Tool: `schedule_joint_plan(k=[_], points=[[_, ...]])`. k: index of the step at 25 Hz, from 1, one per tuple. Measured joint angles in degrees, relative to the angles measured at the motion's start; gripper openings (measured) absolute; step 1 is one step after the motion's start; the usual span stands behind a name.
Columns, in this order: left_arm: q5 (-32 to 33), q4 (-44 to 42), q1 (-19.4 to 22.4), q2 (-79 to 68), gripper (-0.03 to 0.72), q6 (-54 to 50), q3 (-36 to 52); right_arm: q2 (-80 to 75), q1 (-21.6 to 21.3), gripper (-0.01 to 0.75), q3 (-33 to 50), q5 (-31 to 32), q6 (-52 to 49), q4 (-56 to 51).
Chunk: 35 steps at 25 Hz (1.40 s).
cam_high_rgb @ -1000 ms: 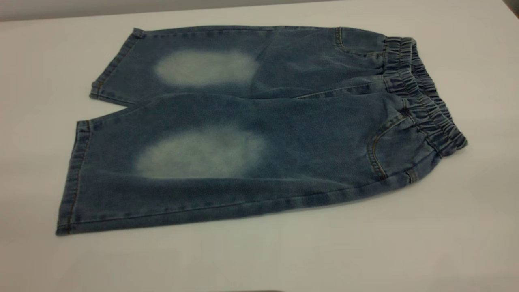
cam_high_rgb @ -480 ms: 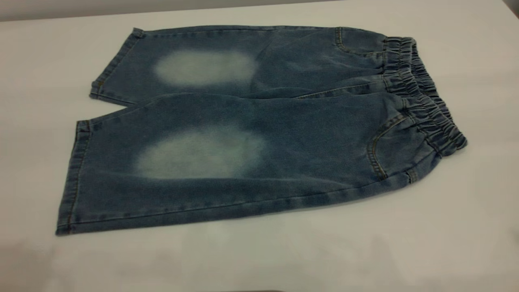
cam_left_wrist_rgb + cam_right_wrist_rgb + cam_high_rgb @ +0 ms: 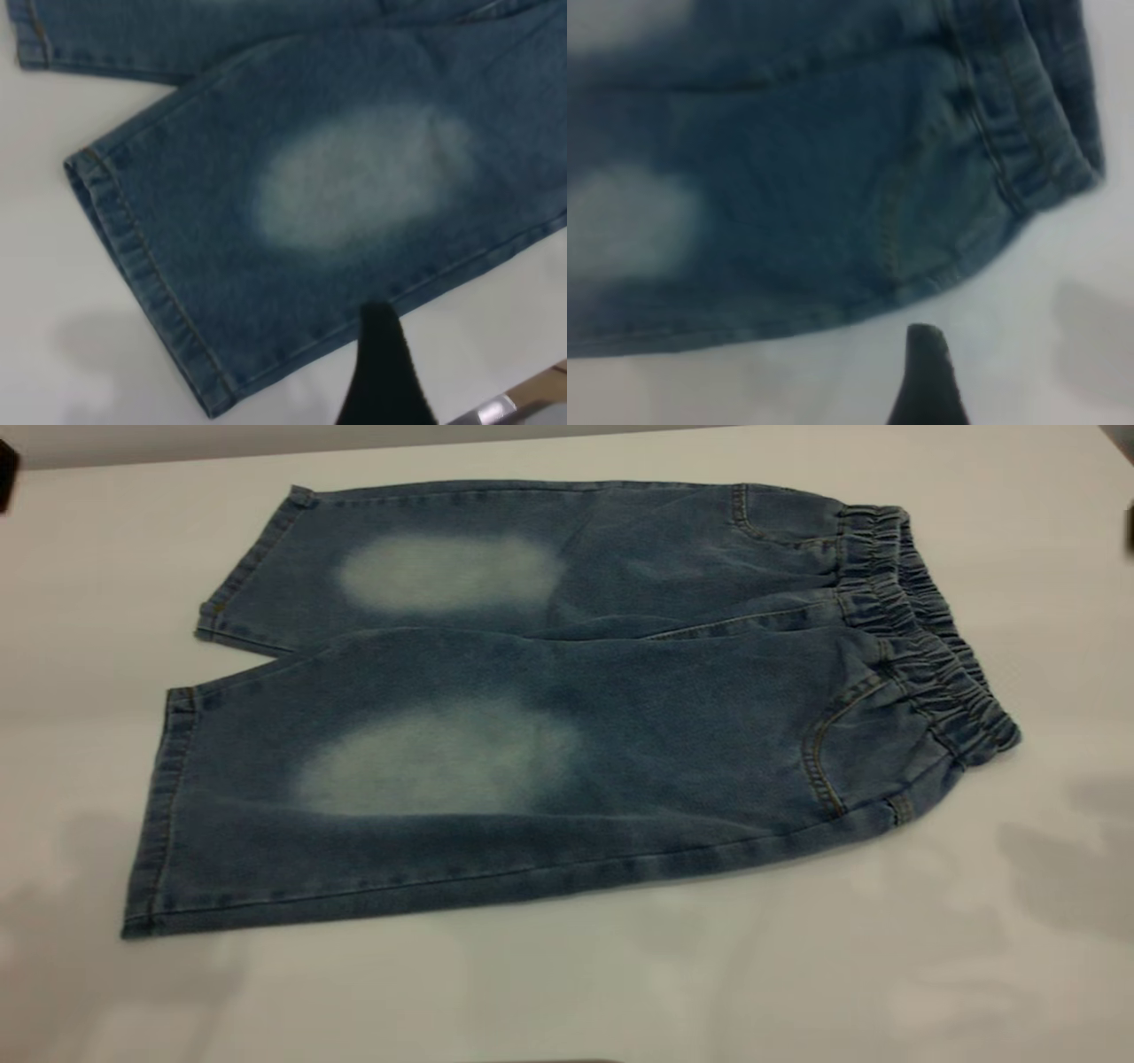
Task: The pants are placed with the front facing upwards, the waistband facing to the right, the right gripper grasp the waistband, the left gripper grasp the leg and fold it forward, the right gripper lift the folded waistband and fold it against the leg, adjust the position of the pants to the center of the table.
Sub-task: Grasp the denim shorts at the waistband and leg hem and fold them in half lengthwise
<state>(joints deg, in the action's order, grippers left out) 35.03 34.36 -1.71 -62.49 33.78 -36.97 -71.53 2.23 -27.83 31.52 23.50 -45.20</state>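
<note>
Next, I move my right gripper to the near corner of the pants' elastic waistband (image 3: 990, 737) (image 3: 1070, 184) and close it there.
The pants (image 3: 567, 700) lie flat on the white table (image 3: 567, 992), front up, each leg with a pale oval patch. The elastic waistband (image 3: 926, 629) is at the right and the leg hems (image 3: 168, 815) at the left. My left gripper (image 3: 381, 354) hovers over bare table just off the near leg's (image 3: 354, 177) long edge, close to its hem (image 3: 133, 257). My right gripper (image 3: 926, 372) hovers over bare table just off the near hip, close to the waistband's (image 3: 1045, 133) near corner. Neither touches the cloth. Only a black tip of each shows.
Dark slivers sit at the exterior view's left edge (image 3: 5, 474) and right edge (image 3: 1130, 527). The arms' soft shadows fall on the table at the front left (image 3: 106, 886) and right (image 3: 1063, 859). In the left wrist view, the table's near edge (image 3: 523, 398) shows.
Shadows have spread over the table at the front left and right, and dark slivers have come in at both side edges. The pants have not moved.
</note>
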Motion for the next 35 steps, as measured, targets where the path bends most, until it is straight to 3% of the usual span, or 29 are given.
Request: schedule_joint_plan(k=[8, 16, 27, 35], points=[[-1.2, 0.3, 0.0, -1.1, 0.437, 0.5, 0.0, -19.6, -0.1, 0.477, -5.2, -6.4, 1.1, -3.6], [-1.2, 1.1, 0.0, -2.6, 0.437, 0.5, 0.0, -32.8, -1.0, 0.475, -13.2, -0.3, 6.1, -5.3], [-1.9, 1.4, 0.0, -2.8, 0.44, 0.6, 0.0, -40.9, -7.7, 0.456, -13.8, 2.9, 22.3, -18.1], [-1.9, 1.7, 0.0, -2.8, 0.439, 0.6, 0.0, -44.1, -8.3, 0.453, -13.8, 5.0, 32.1, -27.1]])
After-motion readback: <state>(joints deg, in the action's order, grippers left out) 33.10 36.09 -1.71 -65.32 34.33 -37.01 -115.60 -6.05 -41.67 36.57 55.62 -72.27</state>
